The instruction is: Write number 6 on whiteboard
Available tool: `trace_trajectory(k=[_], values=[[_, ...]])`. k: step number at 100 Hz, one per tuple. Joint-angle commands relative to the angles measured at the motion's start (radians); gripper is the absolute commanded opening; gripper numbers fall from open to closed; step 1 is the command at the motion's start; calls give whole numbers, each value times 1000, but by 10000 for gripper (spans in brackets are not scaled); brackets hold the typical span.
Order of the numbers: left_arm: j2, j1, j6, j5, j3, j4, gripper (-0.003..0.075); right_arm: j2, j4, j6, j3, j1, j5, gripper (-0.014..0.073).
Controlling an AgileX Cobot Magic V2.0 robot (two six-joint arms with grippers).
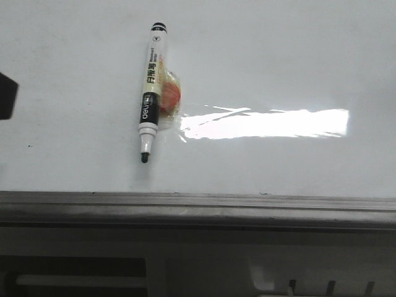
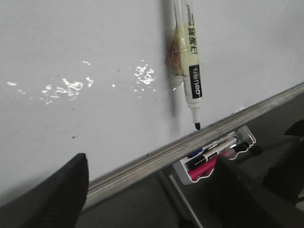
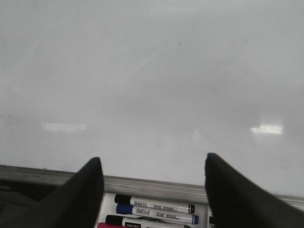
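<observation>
My right gripper is to grab the white marker next by the marker's back end (image 1: 157, 42), opposite its black tip, beyond the orange blob.
The whiteboard (image 1: 278, 62) fills the front view, glossy white with a bright glare and a grey rail (image 1: 198, 207) along its near edge. No number 6 or other ink line shows on it. An uncapped black-tipped white marker (image 1: 150, 86) lies against the board, tip toward the rail, over an orange blob under clear tape (image 1: 171, 96). The marker also shows in the left wrist view (image 2: 190, 57). My left gripper (image 2: 151, 164) is open and empty, over the rail and short of the marker. My right gripper (image 3: 152, 160) is open and empty, facing bare board (image 3: 152, 71).
A white pen tray (image 2: 247, 134) below the rail holds several markers, black, blue and pink; it also shows in the right wrist view (image 3: 110, 200). A dark shape (image 1: 6, 96) sits at the left edge of the front view.
</observation>
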Motion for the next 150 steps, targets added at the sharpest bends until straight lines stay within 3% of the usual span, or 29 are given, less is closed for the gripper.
trace_trajectory(k=[1,30,84,98,117,135,142,150], values=[[55,-84,10,-128,-51,-58,491,20,1,-16,-32,2,-77,438],[262,-303,10,-339,-144,-59,491,20,1,-16,-32,2,-75,438],[418,-316,10,-410,-201,-152,482,20,-1,-16,-32,2,-63,438],[457,-314,10,-427,-205,-168,368,20,-1,-16,-32,2,-77,438],[485,-314,10,-418,-205,-193,-23,20,26,-16,-32,2,-99,438],[450,-314,14,-363,-208,-120,-19,20,99,-57,-32,2,-142,438],[419,-316,25,-285,-219,5,-19,20,184,-185,-32,4,-171,438],[387,-316,117,-119,-239,142,-19,28,348,-418,-32,22,-219,438]])
